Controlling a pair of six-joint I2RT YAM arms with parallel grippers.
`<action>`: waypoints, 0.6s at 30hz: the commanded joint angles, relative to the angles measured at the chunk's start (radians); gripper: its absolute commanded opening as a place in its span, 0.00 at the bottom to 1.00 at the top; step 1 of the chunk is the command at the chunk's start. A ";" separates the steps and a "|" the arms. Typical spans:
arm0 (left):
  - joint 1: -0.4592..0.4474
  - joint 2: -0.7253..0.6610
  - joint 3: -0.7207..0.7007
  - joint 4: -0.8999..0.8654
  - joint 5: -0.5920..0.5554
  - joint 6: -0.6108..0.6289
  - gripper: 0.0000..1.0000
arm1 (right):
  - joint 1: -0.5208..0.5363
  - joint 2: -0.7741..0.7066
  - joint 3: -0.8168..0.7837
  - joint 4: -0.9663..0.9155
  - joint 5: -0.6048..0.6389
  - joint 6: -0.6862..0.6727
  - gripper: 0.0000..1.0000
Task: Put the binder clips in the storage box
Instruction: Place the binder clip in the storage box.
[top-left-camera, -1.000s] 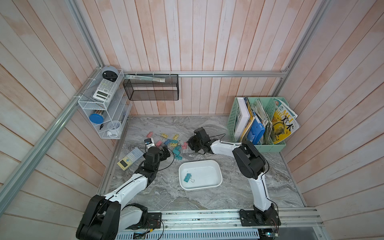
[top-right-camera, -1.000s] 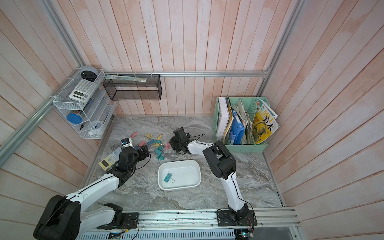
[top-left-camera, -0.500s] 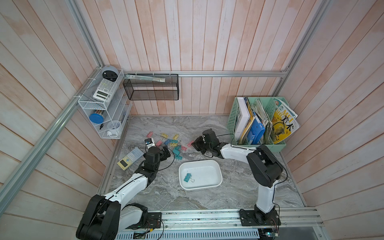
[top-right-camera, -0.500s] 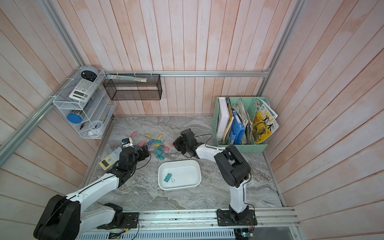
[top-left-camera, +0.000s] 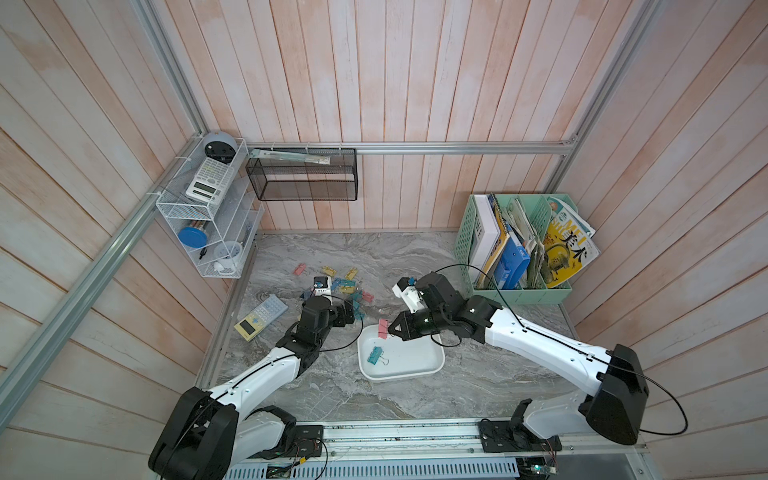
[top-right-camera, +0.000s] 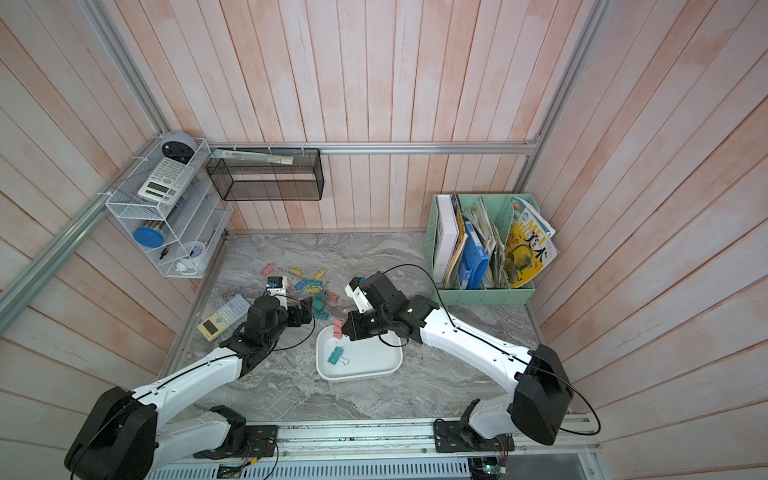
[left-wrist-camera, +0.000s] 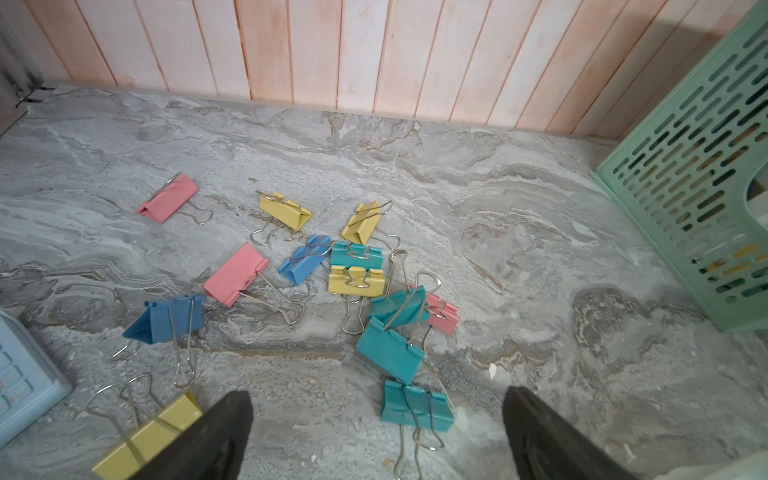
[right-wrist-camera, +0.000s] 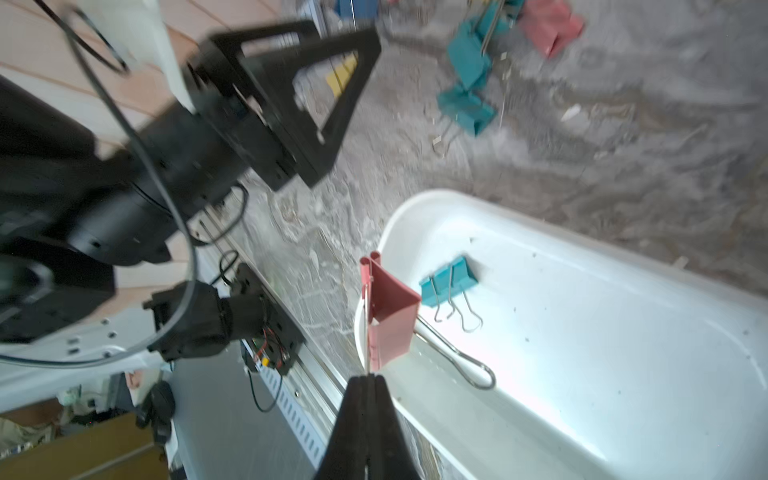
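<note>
Next, my right gripper puts the pink binder clip down against the teal clip in the white storage box (top-left-camera: 370, 346) (right-wrist-camera: 430, 261).
My right gripper (right-wrist-camera: 368, 380) is shut on the wire handle of a pink binder clip (right-wrist-camera: 390, 320). It holds the clip just above the far left corner of the white storage box (top-left-camera: 415, 353), as both top views show (top-right-camera: 338, 328). One teal clip (top-left-camera: 375, 356) lies inside the box. Several pastel binder clips (left-wrist-camera: 357, 280) lie scattered on the marble top beyond my left gripper (left-wrist-camera: 374, 409). That gripper stands open, low over the table, with a teal clip (left-wrist-camera: 417, 406) lying between its fingers, untouched.
A yellow-and-blue calculator (top-left-camera: 261, 316) lies left of the left gripper. The mint file basket (top-left-camera: 519, 291) with books stands at the back right. A black mesh basket (top-left-camera: 303, 178) and a white wire shelf (top-left-camera: 203, 216) hang on the walls.
The right gripper has come away from the pile and moved toward the storage box with the pink clip in it. The left arm has moved a little to the right.
</note>
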 joint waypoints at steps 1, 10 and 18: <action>-0.011 -0.009 0.002 0.038 0.016 0.036 1.00 | 0.027 0.077 0.034 -0.154 0.007 -0.064 0.00; -0.016 -0.034 -0.013 0.038 -0.040 0.036 1.00 | 0.034 0.291 0.173 -0.126 0.014 -0.043 0.00; -0.015 -0.041 -0.017 0.041 -0.051 0.023 1.00 | 0.031 0.284 0.190 -0.093 -0.027 -0.037 0.00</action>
